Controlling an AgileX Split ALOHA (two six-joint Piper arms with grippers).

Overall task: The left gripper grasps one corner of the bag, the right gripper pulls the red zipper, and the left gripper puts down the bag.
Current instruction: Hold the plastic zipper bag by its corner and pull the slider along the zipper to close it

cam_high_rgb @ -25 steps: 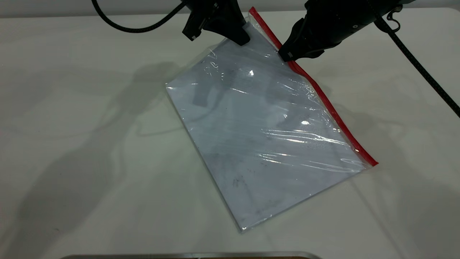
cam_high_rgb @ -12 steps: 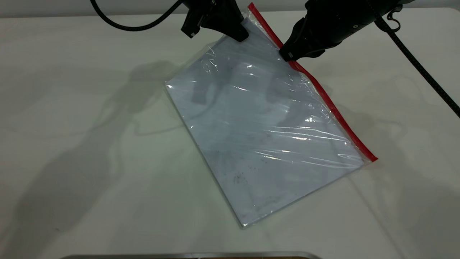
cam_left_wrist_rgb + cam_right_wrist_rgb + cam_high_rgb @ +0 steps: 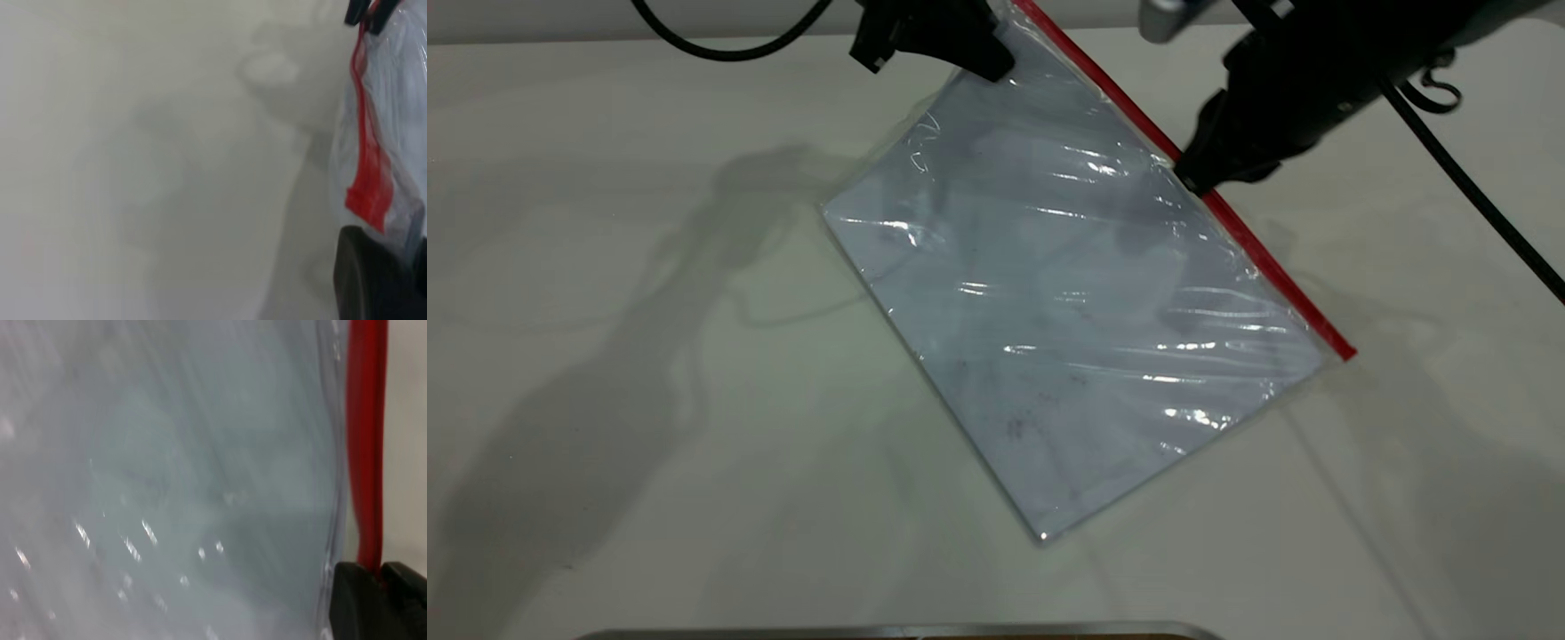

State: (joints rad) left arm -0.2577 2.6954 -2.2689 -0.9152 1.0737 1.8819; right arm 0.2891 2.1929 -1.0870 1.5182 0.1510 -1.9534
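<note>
Next, I release the red zipper from my right gripper at the bag corner [image 3: 1307, 338] by the end of the zipper, far away from my left gripper.
The bag [image 3: 1067, 293] is a clear bluish pouch lying slanted on the white table, with its far corner raised. My left gripper [image 3: 996, 64] is shut on that raised corner at the top of the exterior view. In the left wrist view one black finger [image 3: 370, 280] shows beside the zipper's end [image 3: 367, 193]. The red zipper [image 3: 1272, 276] runs along the bag's right long edge. My right gripper [image 3: 1196, 182] is shut on it about halfway down from the held corner. In the right wrist view the red zipper [image 3: 365, 440] passes between the closed fingers of that gripper [image 3: 381, 577], beside the bag's film [image 3: 167, 487].
A grey metal edge [image 3: 898, 631] lies along the near side of the table [image 3: 605, 356]. A black cable [image 3: 1476, 187] trails from the right arm towards the right edge, and another cable [image 3: 720, 49] hangs from the left arm at the far side.
My right gripper has slid down along the red zipper, away from the held corner. My left gripper has carried the bag's corner up and to the left, drawing the bag with it.
</note>
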